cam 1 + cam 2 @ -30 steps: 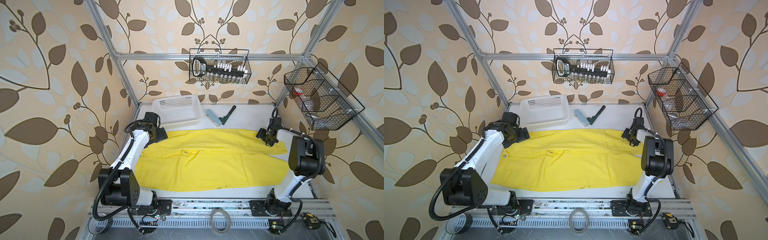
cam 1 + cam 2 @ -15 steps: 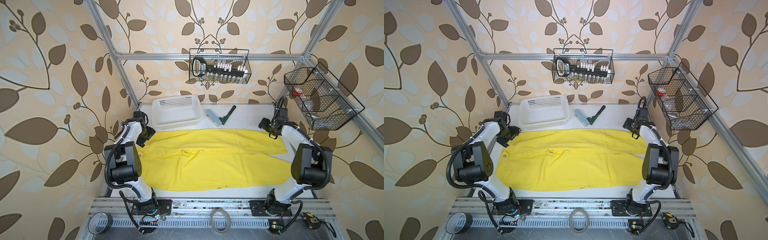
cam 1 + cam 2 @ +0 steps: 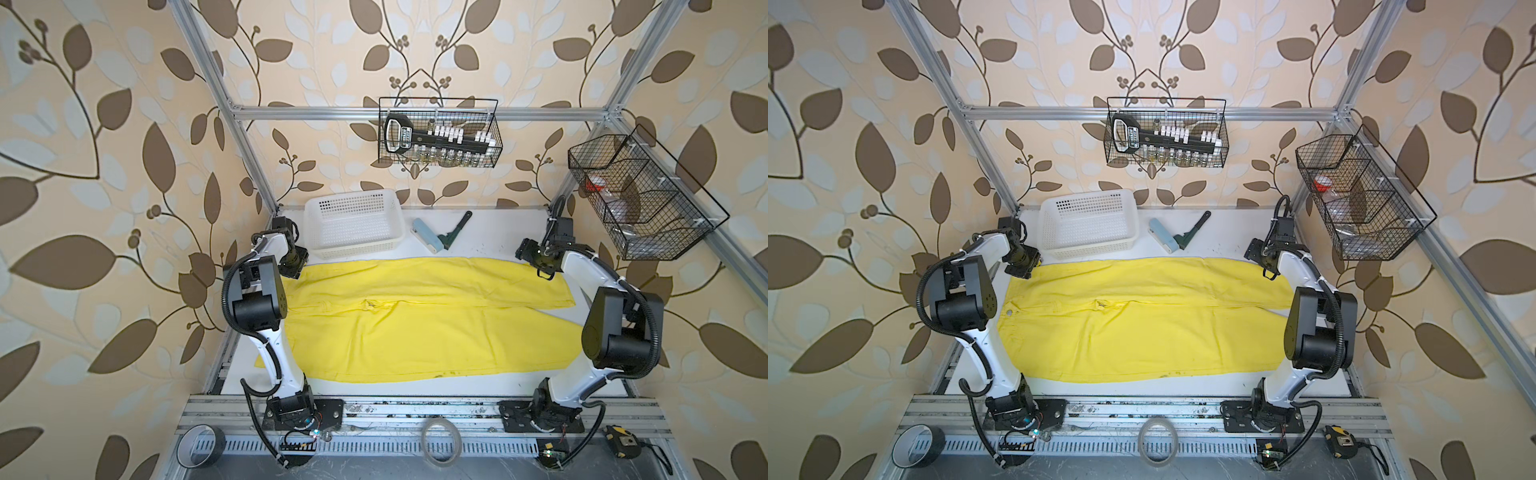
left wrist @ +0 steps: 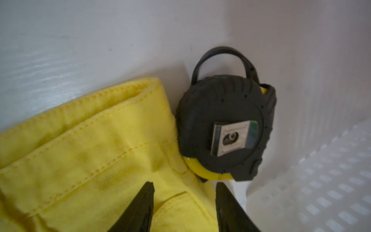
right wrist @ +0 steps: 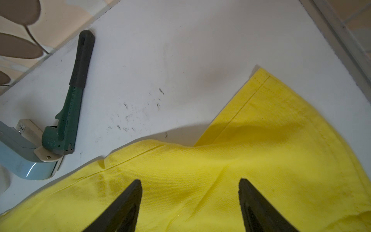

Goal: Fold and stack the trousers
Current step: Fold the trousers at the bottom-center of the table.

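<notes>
My right gripper is going to the yellow trousers. It will close on the far leg's back edge [image 3: 514, 261] [image 5: 198, 143], just short of their hem corner.
The yellow trousers [image 3: 415, 328] [image 3: 1142, 328] lie spread flat on the white table, waistband at the left and legs running right. My left gripper [image 3: 296, 272] [image 3: 1022, 272] is down on the far corner of the waistband. In the left wrist view its jaws [image 4: 184, 184] stand partly apart, with a raised fold of the trousers [image 4: 90, 150] between them. My right gripper [image 3: 544, 272] [image 3: 1268, 274] hangs over the far leg near its hem. In the right wrist view it is open [image 5: 189, 181] just above the trousers [image 5: 241, 170].
A white perforated basket [image 3: 357, 245] [image 3: 1088, 245] stands just behind the waistband. A black and yellow tape measure [image 4: 224, 128] lies against the waistband corner beside the basket [image 4: 321, 180]. A pale blue roller [image 3: 424, 235] and a green tool [image 3: 455, 230] [image 5: 68, 112] lie at the back. Wire baskets [image 3: 440, 137] [image 3: 640, 199] hang on the frame.
The right arm has lifted its elbow, while the left arm has lowered its elbow toward the back. The left gripper came down to the waistband corner and its jaws narrowed around a cloth fold. The right gripper rose over the far leg, near its hem.
</notes>
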Robot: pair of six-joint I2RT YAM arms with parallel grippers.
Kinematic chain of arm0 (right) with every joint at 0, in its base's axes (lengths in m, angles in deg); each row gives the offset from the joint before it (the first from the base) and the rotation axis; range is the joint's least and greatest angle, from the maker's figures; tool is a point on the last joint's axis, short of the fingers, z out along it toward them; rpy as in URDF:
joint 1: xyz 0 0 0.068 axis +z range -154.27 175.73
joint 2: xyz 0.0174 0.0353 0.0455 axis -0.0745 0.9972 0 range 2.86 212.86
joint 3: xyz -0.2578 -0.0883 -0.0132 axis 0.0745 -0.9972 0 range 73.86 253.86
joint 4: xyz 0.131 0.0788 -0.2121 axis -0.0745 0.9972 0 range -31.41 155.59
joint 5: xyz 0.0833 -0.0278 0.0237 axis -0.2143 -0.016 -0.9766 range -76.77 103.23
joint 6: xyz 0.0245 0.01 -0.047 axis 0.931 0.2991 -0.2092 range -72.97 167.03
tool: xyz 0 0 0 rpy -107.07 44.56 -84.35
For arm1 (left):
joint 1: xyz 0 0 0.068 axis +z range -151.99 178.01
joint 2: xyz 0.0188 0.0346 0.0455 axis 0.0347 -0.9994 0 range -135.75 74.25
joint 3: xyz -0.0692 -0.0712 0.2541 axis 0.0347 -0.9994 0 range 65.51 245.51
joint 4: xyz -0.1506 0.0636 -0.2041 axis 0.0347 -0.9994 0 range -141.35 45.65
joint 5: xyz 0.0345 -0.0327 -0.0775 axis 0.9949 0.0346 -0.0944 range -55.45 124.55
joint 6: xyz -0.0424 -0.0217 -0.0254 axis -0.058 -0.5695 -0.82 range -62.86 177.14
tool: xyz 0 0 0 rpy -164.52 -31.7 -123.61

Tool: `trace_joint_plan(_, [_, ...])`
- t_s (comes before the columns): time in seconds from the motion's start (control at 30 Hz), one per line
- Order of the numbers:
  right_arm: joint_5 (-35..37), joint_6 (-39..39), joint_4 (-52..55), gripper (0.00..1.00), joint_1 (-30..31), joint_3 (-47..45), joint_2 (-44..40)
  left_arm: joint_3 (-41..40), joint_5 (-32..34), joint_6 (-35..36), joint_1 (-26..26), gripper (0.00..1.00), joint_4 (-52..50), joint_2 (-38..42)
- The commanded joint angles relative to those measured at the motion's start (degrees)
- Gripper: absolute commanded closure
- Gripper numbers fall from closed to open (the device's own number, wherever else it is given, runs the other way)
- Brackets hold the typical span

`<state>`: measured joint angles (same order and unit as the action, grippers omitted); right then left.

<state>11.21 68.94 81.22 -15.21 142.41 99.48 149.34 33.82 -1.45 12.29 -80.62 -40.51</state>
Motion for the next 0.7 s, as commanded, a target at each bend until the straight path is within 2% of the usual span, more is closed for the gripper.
trace_joint_plan(0.0, [-0.3, -1.2, 0.6, 0.24, -0.1, -1.2, 0.3, 2.9, 0.4, -1.0, -0.2, 0.49, 0.2, -0.5])
trace_joint_plan(0.13, [-0.5, -1.0, 0.4, 0.24, 0.0, -1.3, 0.8, 3.9, -0.3, -1.2, -0.4, 0.5, -1.2, -3.1])
trace_joint_plan(0.17, [-0.6, -1.1, 0.4, 0.24, 0.0, -1.1, 0.9, 4.0, -0.4, -1.3, -0.4, 0.51, -1.3, -3.7])
trace_joint_plan(0.2, [-0.6, -1.2, 0.4, 0.24, 0.1, -0.9, 0.9, 4.1, -0.4, -1.2, -0.6, 0.57, -1.0, -4.0])
trace_joint_plan(0.3, [-0.6, -1.3, 1.0, 0.23, 0.0, 0.2, 0.9, 5.0, 0.4, -0.6, -0.6, 0.59, -1.8, -4.9])
trace_joint_plan(0.37, [-0.9, -1.3, 1.2, 0.24, 0.1, 0.9, 0.9, 5.5, 0.3, -0.1, -0.8, 0.65, -2.4, -5.5])
trace_joint_plan(0.43, [-1.1, -1.2, 1.3, 0.23, 0.3, 1.4, 1.1, 4.8, -0.2, -0.1, -0.8, 0.77, -1.7, -5.2])
trace_joint_plan(0.57, [-1.8, -1.0, 1.5, 0.24, 0.6, 2.0, 1.3, 4.2, -0.3, 0.5, -1.0, 0.81, -1.7, -4.5])
trace_joint_plan(0.67, [-1.8, -0.8, 1.5, 0.24, 0.7, 2.0, 1.3, 3.4, -1.1, 1.1, -1.0, 0.98, -1.2, -3.5])
